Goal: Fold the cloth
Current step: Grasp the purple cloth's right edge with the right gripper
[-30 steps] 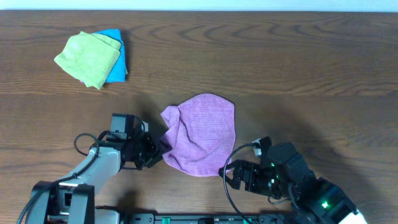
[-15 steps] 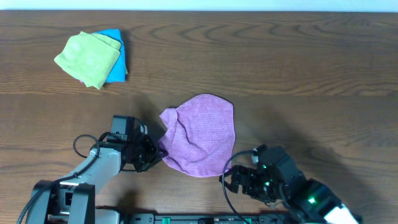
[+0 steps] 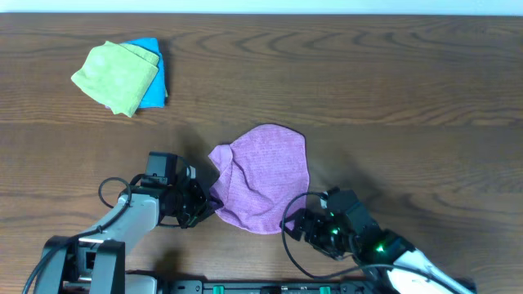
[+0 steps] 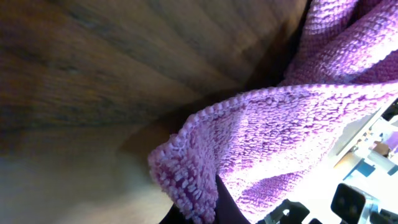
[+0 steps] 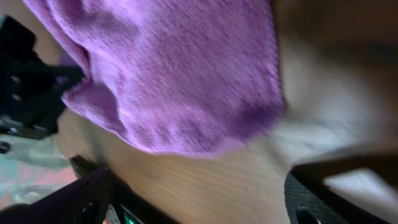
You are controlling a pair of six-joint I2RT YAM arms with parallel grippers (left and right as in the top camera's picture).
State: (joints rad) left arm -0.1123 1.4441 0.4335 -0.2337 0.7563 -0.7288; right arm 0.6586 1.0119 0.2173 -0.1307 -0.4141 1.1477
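Observation:
The purple cloth is lying rumpled between my grippers, so my right gripper will pinch its free near corner (image 5: 268, 118), and then both grippers should lift and spread it before folding.
The purple cloth (image 3: 263, 173) lies rumpled on the wooden table (image 3: 409, 98), near the front centre. My left gripper (image 3: 204, 204) is at its lower left edge, shut on a fold of that edge. In the left wrist view the cloth's looped hem (image 4: 186, 180) is pinched between the dark fingers (image 4: 224, 208) at the bottom. My right gripper (image 3: 296, 226) sits at the cloth's lower right edge, open. In the right wrist view its fingers (image 5: 81, 199) stand wide apart over bare wood, with the cloth's rounded edge (image 5: 186, 81) just ahead of them.
A light green cloth (image 3: 114, 75) lies on a bright blue cloth (image 3: 155, 82) at the back left. Black cables (image 3: 110, 189) loop beside my left arm near the table's front edge.
My left gripper has shut on the cloth's left edge. My right gripper has come down to the cloth's lower right edge. The cloth has shifted slightly left.

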